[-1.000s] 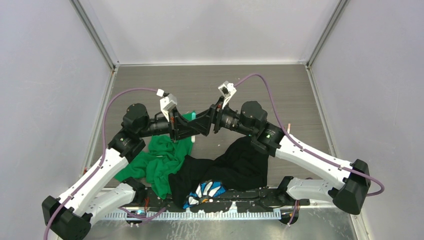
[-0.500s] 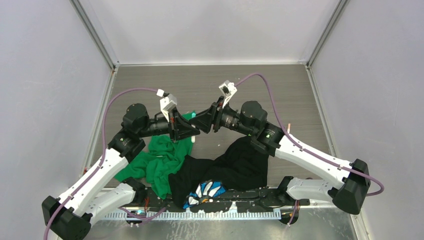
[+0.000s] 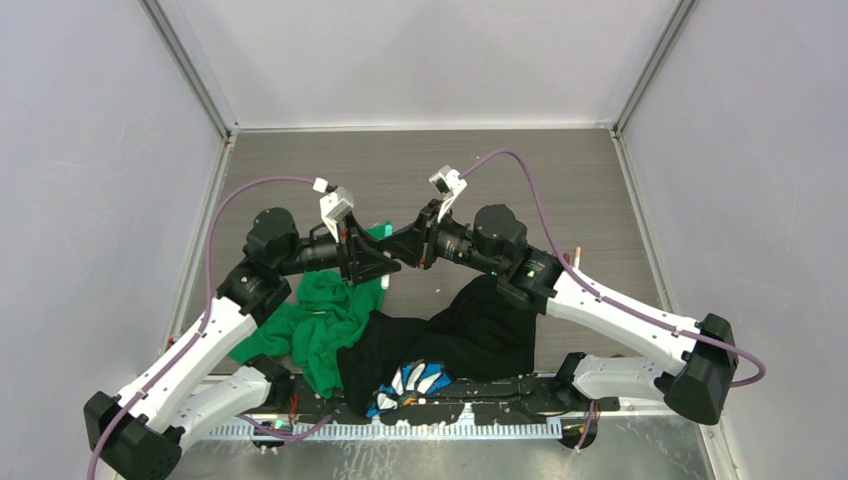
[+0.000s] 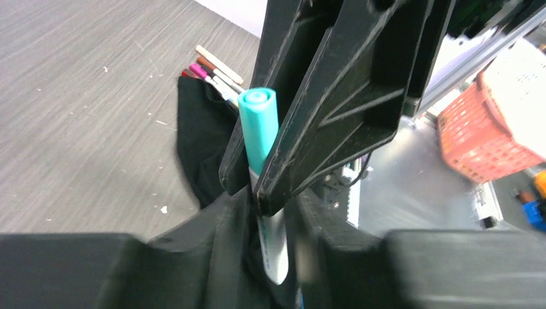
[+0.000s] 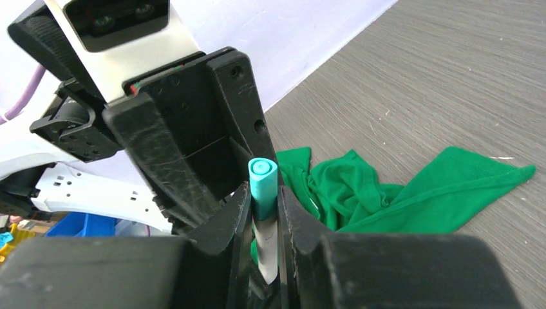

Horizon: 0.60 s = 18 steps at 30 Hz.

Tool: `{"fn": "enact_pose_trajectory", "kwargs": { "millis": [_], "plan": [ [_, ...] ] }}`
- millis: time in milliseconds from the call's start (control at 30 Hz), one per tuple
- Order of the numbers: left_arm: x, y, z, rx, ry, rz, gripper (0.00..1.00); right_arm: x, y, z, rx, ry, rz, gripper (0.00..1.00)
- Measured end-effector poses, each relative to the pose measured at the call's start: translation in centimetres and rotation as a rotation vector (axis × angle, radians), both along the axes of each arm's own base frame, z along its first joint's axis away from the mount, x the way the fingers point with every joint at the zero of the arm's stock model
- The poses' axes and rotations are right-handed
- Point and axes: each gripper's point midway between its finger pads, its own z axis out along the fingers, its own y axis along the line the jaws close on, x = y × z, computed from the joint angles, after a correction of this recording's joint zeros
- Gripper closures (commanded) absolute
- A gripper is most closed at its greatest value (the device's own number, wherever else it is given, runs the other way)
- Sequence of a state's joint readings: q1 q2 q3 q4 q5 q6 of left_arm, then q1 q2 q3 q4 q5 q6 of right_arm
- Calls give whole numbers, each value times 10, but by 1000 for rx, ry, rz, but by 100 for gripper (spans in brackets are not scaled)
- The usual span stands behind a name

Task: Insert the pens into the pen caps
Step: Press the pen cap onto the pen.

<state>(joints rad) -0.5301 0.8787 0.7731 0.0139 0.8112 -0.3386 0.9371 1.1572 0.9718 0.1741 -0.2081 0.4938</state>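
The pen cap and the pen body are both clamped by my right gripper, so next my left gripper takes the pen body's lower end point(image 4: 276, 265) before my right gripper grips only the cap.
A white-barrelled pen point(image 4: 273, 248) with a teal pen cap point(image 4: 259, 129) on its end is held in the air between both grippers. My right gripper point(image 5: 263, 199) is shut on it, its fingers pressing the teal pen cap point(image 5: 263, 183) and the barrel point(image 5: 266, 251). My left gripper point(image 4: 273, 209) has the barrel's lower end between its jaws, which stand slightly parted. From above, the left gripper point(image 3: 388, 264) and the right gripper point(image 3: 397, 247) meet tip to tip over the table's middle. Several other pens point(image 4: 216, 71) lie on the table.
A crumpled green cloth point(image 3: 320, 315) lies under the left arm and a black cloth point(image 3: 450, 335) under the right arm. A blue-and-white item point(image 3: 415, 380) sits at the near edge. An orange basket point(image 4: 483, 135) stands beyond the table. Grey walls enclose three sides.
My right gripper moved slightly left and closed on the pen. The left gripper's jaws have eased apart a little; the left arm stayed in place.
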Motion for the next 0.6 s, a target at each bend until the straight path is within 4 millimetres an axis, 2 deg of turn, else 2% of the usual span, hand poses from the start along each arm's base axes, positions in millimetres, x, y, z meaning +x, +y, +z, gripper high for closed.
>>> {"fn": "enact_pose_trajectory", "kwargs": {
  "millis": [200,400,500,600],
  "plan": [
    [1,2,-2,-38,29,38,32,7,-3,-1,-3,10,-52,99],
    [-3,5,-13,-82,134,82,27,13,-12,18,69,0,-59,99],
    [-5,5,-5,-126,167,92,23,15,-18,26,114,-2,-51,99],
    [-6,5,6,-170,186,95,16,13,-22,24,142,14,-28,99]
  ]
}}
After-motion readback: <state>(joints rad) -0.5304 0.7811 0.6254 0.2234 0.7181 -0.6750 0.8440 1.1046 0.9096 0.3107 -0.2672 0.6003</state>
